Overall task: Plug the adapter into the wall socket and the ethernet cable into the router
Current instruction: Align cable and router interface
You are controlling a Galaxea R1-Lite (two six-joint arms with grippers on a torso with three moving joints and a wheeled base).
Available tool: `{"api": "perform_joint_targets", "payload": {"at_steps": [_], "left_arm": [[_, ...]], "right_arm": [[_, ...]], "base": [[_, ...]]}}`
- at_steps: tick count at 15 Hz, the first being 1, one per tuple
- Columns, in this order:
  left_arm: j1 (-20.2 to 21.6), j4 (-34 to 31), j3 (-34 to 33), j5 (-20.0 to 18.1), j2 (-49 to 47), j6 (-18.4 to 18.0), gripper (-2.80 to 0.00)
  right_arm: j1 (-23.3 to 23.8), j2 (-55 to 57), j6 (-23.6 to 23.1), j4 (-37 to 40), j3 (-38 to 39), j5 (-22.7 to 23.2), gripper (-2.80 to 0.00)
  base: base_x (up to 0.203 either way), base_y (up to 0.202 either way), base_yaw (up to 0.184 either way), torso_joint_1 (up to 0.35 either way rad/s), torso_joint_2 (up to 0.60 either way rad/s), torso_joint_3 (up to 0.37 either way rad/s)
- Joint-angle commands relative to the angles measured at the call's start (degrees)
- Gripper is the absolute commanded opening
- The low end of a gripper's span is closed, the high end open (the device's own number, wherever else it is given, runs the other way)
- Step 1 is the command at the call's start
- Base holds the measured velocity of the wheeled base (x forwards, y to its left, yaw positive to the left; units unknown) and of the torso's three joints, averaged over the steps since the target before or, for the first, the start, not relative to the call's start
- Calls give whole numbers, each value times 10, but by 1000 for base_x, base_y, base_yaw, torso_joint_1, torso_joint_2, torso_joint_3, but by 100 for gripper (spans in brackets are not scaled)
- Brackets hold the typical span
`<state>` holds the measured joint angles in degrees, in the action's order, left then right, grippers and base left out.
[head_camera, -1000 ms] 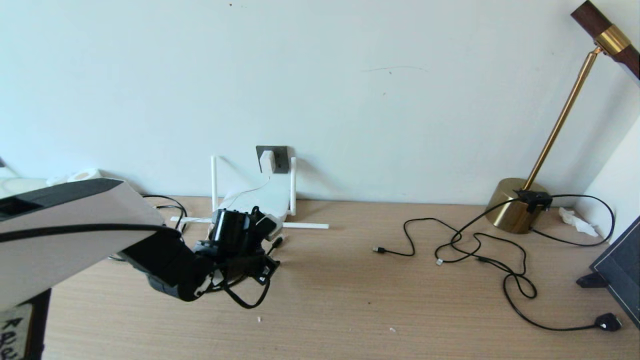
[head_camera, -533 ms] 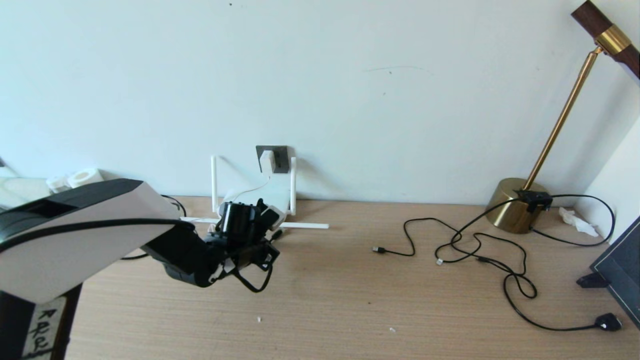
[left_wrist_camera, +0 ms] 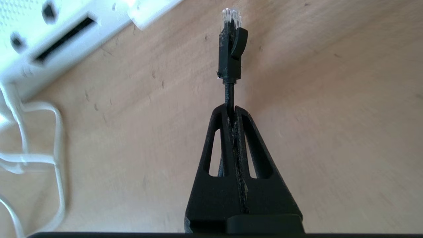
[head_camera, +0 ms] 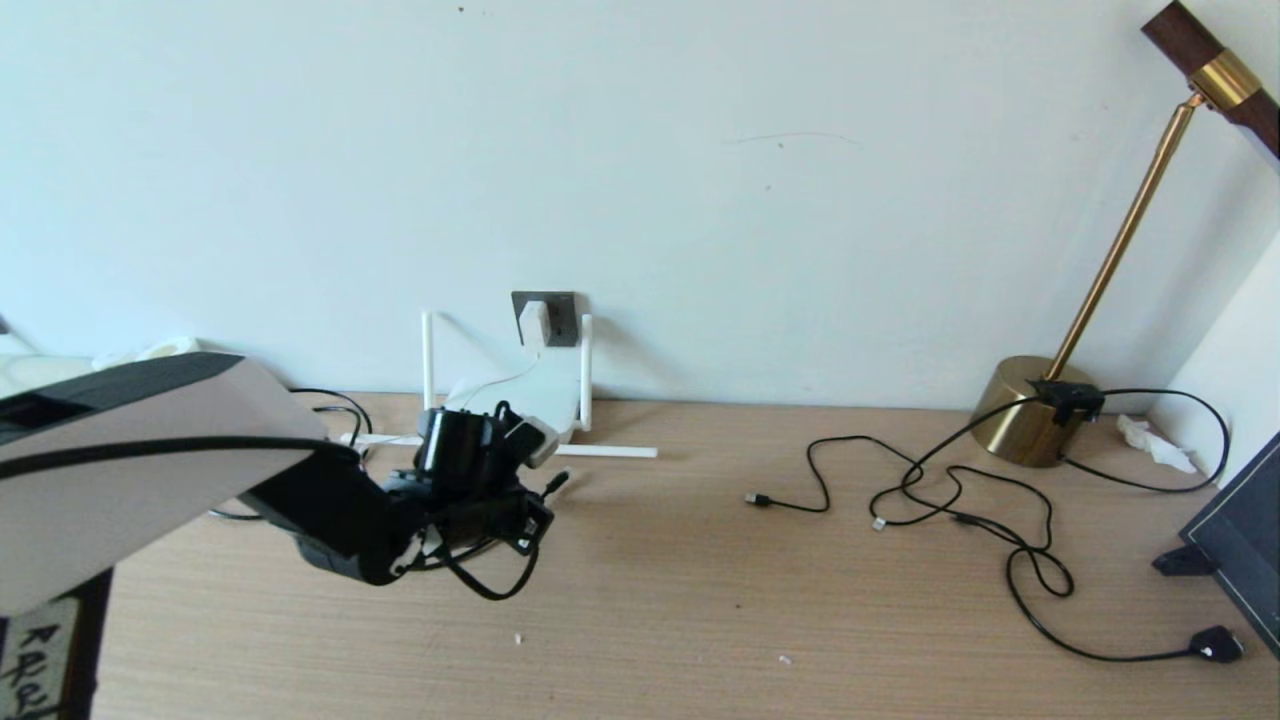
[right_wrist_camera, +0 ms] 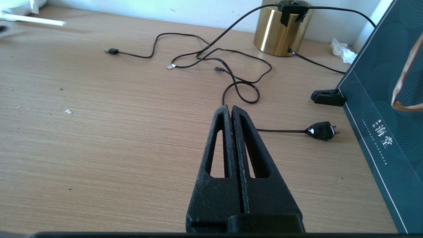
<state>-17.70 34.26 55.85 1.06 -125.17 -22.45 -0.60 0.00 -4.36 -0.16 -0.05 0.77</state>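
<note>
The robot's left gripper needs to release the ethernet cable out in front of the router, on bare desk (head_camera: 483,606) by a white speck. The cable's plug is now just above the desk.
My left gripper (left_wrist_camera: 231,109) is shut on the ethernet cable (left_wrist_camera: 230,92), a short way behind its black boot. The clear plug tip (left_wrist_camera: 231,15) sticks out ahead of the fingers, just above the wooden desk. It is close to the router (left_wrist_camera: 49,36) but apart from it, and the router's dark ports face the gripper. In the head view the router (head_camera: 535,400) lies against the wall with its antennas out. The white adapter (head_camera: 534,321) sits in the dark grey wall socket (head_camera: 560,318) above it. My right gripper (right_wrist_camera: 230,109) is shut and empty over bare desk.
A brass lamp (head_camera: 1030,410) stands at the back right with thin black cords (head_camera: 950,495) looping across the desk to a flat black plug (head_camera: 1215,643). A dark patterned box (right_wrist_camera: 383,109) stands at the right edge. The router's white cord (left_wrist_camera: 56,148) coils beside it.
The left arm swung in toward the router half a second ago and has drawn back a little to the left. The cable's plug end moved with it.
</note>
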Motion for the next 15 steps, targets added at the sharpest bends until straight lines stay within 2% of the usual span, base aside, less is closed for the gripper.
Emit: {"api": "perform_joint_targets", "payload": {"at_steps": [1, 2, 5, 8, 10, 12, 13, 15], "left_arm": [[24, -32, -22, -58, 59, 67, -280], [30, -49, -26, -76, 76, 101, -280], [60, -79, -60, -112, 121, 118, -280], [103, -179, -99, -160, 171, 118, -280], [145, -286, -103, -213, 193, 122, -280], [185, -392, -80, -258, 193, 146, -280], [203, -422, -71, -281, 189, 155, -280], [208, -425, -73, -291, 176, 159, -280]], "right_arm": [[0, 0, 0, 0, 0, 0, -280], [0, 0, -1, 0, 0, 0, -280], [0, 0, 0, 0, 0, 0, -280], [0, 0, 0, 0, 0, 0, -280], [0, 0, 0, 0, 0, 0, -280], [0, 0, 0, 0, 0, 0, -280], [0, 0, 0, 0, 0, 0, -280], [0, 0, 0, 0, 0, 0, -280]], "base": [[0, 0, 0, 0, 0, 0], [0, 0, 0, 0, 0, 0], [0, 0, 0, 0, 0, 0], [0, 0, 0, 0, 0, 0], [0, 0, 0, 0, 0, 0], [0, 0, 0, 0, 0, 0], [0, 0, 0, 0, 0, 0], [0, 0, 0, 0, 0, 0]]}}
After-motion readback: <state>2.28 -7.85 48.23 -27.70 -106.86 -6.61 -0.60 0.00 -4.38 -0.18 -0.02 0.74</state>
